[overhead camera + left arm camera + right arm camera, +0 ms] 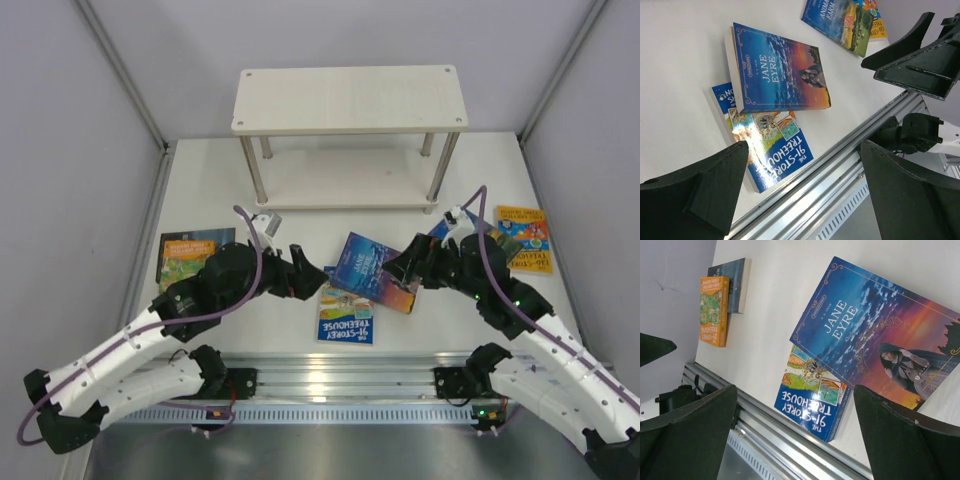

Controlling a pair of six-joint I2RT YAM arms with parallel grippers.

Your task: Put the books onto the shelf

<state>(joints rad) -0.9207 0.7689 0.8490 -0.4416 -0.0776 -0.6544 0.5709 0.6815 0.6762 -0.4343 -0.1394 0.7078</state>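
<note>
My left gripper needs to close on the near corner (334, 283) (742, 107) of the Jane Eyre book's title end, where it lies over the Treehouse book.
The shelf (350, 100) stands at the back of the table with both boards bare. Two books lie overlapped in the middle: a blue-and-sunset "Jane Eyre" (375, 270) (777, 70) (880, 335) resting partly on a blue "91-Storey Treehouse" (347, 318) (767, 145) (815, 395). My left gripper (308, 272) (805, 185) hovers open just left of them. My right gripper (400, 268) (795, 430) hovers open just right of them. Neither holds anything. An orange-green book (187, 260) (714, 310) lies on a dark one (737, 282) at the left. At the right lie an orange book (527, 238) and "Animal Farm" (837, 17).
An aluminium rail (340, 375) (840, 165) runs along the table's near edge, close to the Treehouse book. Grey walls close in the left, right and back sides. The right arm's cable (482, 215) loops above the books at the right.
</note>
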